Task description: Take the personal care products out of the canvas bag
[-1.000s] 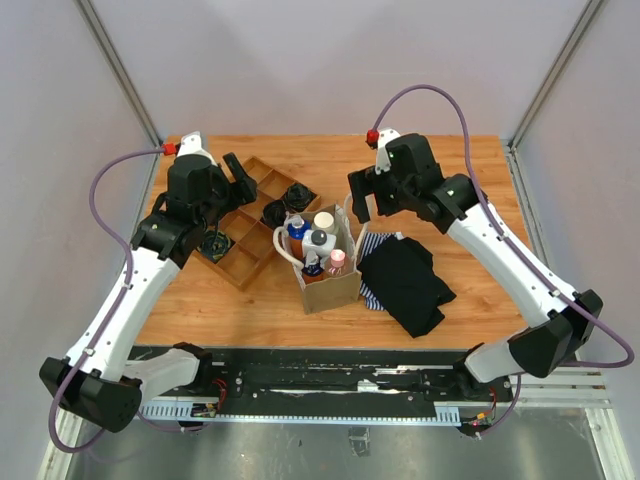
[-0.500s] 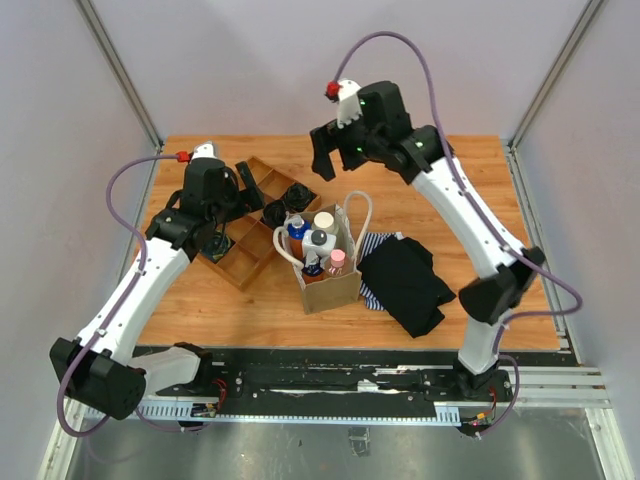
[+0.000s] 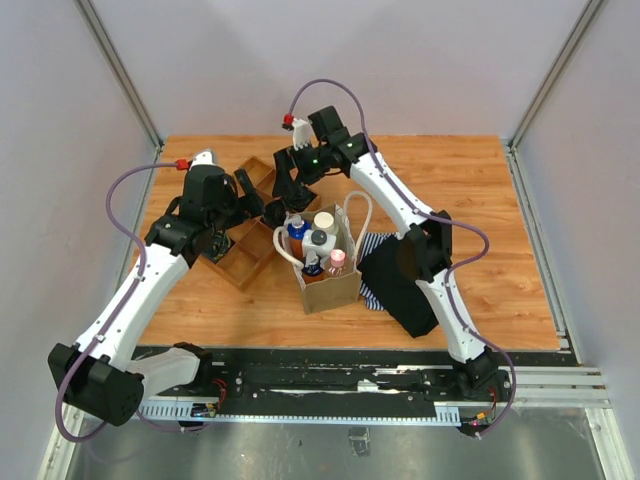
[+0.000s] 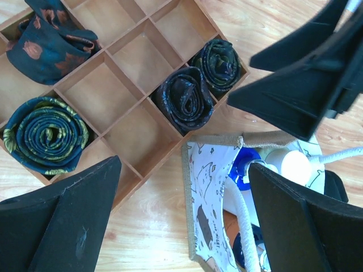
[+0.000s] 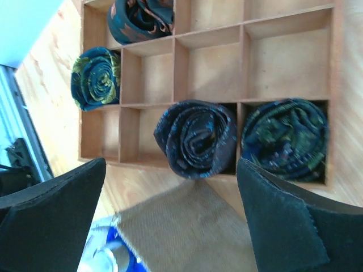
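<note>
I next close my right gripper on the cap (image 3: 338,257) of the pink-capped bottle in the canvas bag.
The canvas bag (image 3: 335,283) stands upright mid-table with its rope handles up. Inside it I see a blue-capped bottle (image 3: 296,228), a cream-capped one (image 3: 324,221), a white one (image 3: 318,239) and a pink-capped one (image 3: 337,258). My left gripper (image 3: 250,193) is open and empty, above the bag's left rim (image 4: 207,187) and the tray's edge; a blue cap (image 4: 245,170) and a rope handle show between its fingers. My right gripper (image 3: 287,186) is open and empty, above the bag's far side (image 5: 181,232) and the tray, close to the left gripper.
A wooden compartment tray (image 3: 243,262) with rolled dark cloths (image 5: 195,139) lies left of the bag, touching its corner. A black garment (image 3: 405,280) on striped cloth (image 3: 372,278) lies right of the bag. The right arm reaches across above the bag's back.
My right arm has swung from the table's right side leftward to above the bag's back-left corner. My left gripper has shifted slightly right toward the bag. The bag and bottles have not moved.
</note>
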`<state>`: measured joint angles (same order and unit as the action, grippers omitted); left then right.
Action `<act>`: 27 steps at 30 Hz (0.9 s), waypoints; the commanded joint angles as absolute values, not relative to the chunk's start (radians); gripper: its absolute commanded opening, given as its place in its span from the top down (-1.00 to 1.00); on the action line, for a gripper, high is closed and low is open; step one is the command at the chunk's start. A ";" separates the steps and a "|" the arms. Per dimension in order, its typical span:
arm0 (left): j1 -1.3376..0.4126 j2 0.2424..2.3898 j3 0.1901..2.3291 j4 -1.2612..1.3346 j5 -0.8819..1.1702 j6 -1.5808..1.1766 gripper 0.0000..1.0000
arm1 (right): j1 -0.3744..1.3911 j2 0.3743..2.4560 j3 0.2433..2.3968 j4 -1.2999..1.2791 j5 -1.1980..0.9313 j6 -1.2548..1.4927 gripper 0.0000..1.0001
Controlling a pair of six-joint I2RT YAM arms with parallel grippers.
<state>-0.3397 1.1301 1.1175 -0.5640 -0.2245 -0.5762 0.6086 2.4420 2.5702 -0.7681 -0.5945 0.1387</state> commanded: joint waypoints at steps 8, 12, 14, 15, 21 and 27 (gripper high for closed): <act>-0.336 1.136 1.082 -0.538 -0.256 -0.592 -0.99 | 0.537 2.453 2.527 -0.579 -0.704 0.253 -0.97; -0.337 1.237 1.073 -0.525 -0.255 -0.614 -0.99 | 0.532 2.216 2.350 -0.655 -0.189 0.115 -0.97; -0.333 1.310 1.075 -0.510 -0.245 -0.629 -0.99 | 0.518 2.105 2.263 -0.686 0.077 0.079 -0.97; -0.332 1.340 1.076 -0.492 -0.237 -0.635 -0.99 | 0.495 2.055 2.222 -0.715 0.129 0.093 -0.96; -0.255 1.546 1.148 -0.454 -0.161 -0.664 -0.99 | 0.360 1.722 1.796 -0.804 0.069 0.185 -0.97; -0.215 1.678 1.233 -0.497 -0.178 -0.668 -0.99 | 0.383 1.443 1.395 -0.811 -0.076 0.243 -0.97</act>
<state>-0.2314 1.6451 1.1652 -0.4957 -0.1776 -0.6540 0.3374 1.5223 1.6001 -0.7319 -0.0017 0.1898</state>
